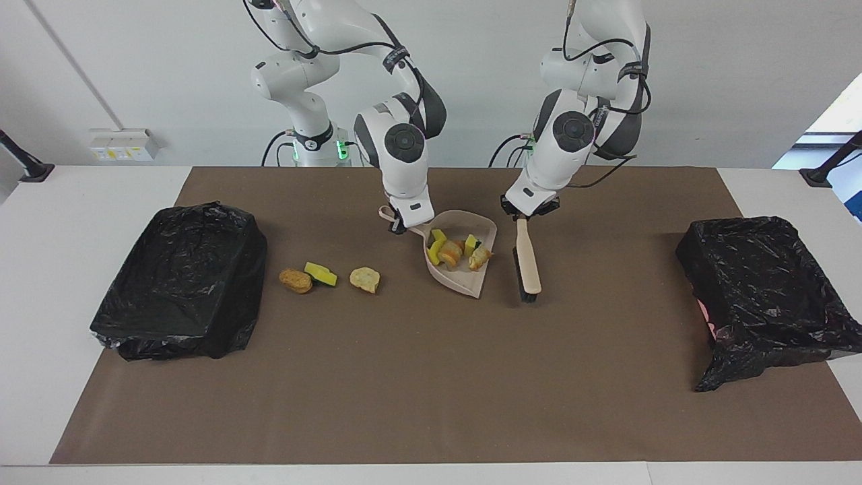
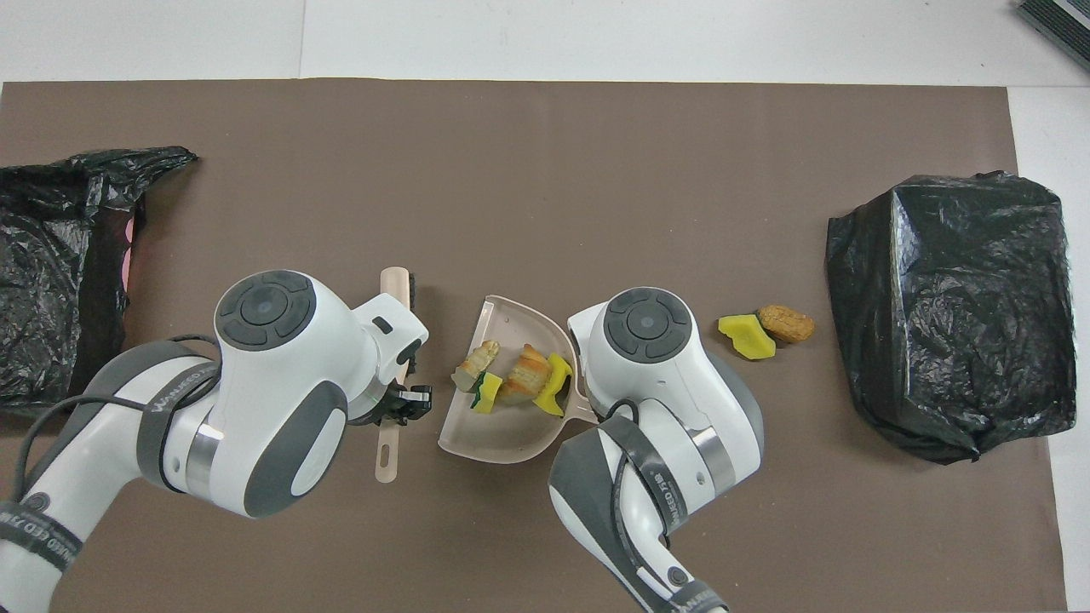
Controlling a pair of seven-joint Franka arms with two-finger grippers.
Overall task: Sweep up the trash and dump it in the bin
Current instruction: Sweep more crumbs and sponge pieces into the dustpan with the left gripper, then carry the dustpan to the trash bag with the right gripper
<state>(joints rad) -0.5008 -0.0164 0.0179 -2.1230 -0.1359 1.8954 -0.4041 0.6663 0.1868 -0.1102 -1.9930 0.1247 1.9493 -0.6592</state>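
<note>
Next, my left gripper lets go of the beige hand brush on the bare brown mat (image 2: pixel 498 574) between my arms, nearer than the dustpan.
The beige dustpan (image 1: pixel 465 279) (image 2: pixel 502 430) lies on the brown mat with several pieces of trash (image 1: pixel 456 252) (image 2: pixel 513 378) in it, yellow sponge bits and tan crusty chunks. My right gripper (image 1: pixel 399 226) is shut on the dustpan's handle; in the overhead view the arm hides it. My left gripper (image 1: pixel 527 213) (image 2: pixel 407 400) is shut on the handle of the beige hand brush (image 1: pixel 528 259) (image 2: pixel 394 285), which slants down beside the dustpan toward the left arm's end. Three scraps lie on the mat: a brown chunk (image 1: pixel 295 280) (image 2: pixel 785 323), a yellow-green sponge (image 1: pixel 320 273) (image 2: pixel 747 335) and a tan chunk (image 1: pixel 365 279).
A bin lined with a black bag (image 1: pixel 182 279) (image 2: pixel 949 311) stands at the right arm's end, beside the three loose scraps. A second black-bagged bin (image 1: pixel 761 289) (image 2: pixel 51 272) stands at the left arm's end. A brown mat (image 1: pixel 431 391) covers the table.
</note>
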